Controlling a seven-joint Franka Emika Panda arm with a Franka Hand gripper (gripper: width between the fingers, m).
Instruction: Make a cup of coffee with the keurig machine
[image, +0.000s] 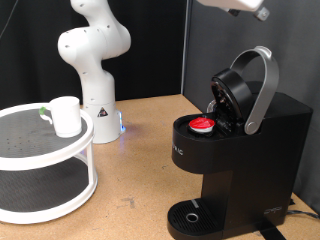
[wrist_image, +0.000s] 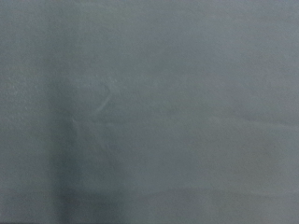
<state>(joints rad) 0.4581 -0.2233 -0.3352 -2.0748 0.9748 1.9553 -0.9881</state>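
Next, my gripper goes to the top of the silver handle (image: 263, 50) on the keurig machine's raised lid and pushes it to start swinging the lid down.
The black keurig machine (image: 235, 150) stands at the exterior view's right with its silver-handled lid (image: 258, 88) raised. A small pod with a red top (image: 203, 124) sits in the open chamber. The round drip tray (image: 192, 217) at its base is bare. The white cup (image: 66, 116) stands on the top shelf of a white round rack (image: 45, 165) at the exterior view's left. Only a white piece of the hand (image: 235, 6) shows at the top edge, above the machine; the gripper's fingers are out of view. The wrist view shows only a blank grey surface.
The white robot base (image: 95, 60) stands at the back, between the rack and the machine. A black curtain hangs behind. The rack has a lower shelf. Bare wooden tabletop (image: 135, 170) lies between rack and machine.
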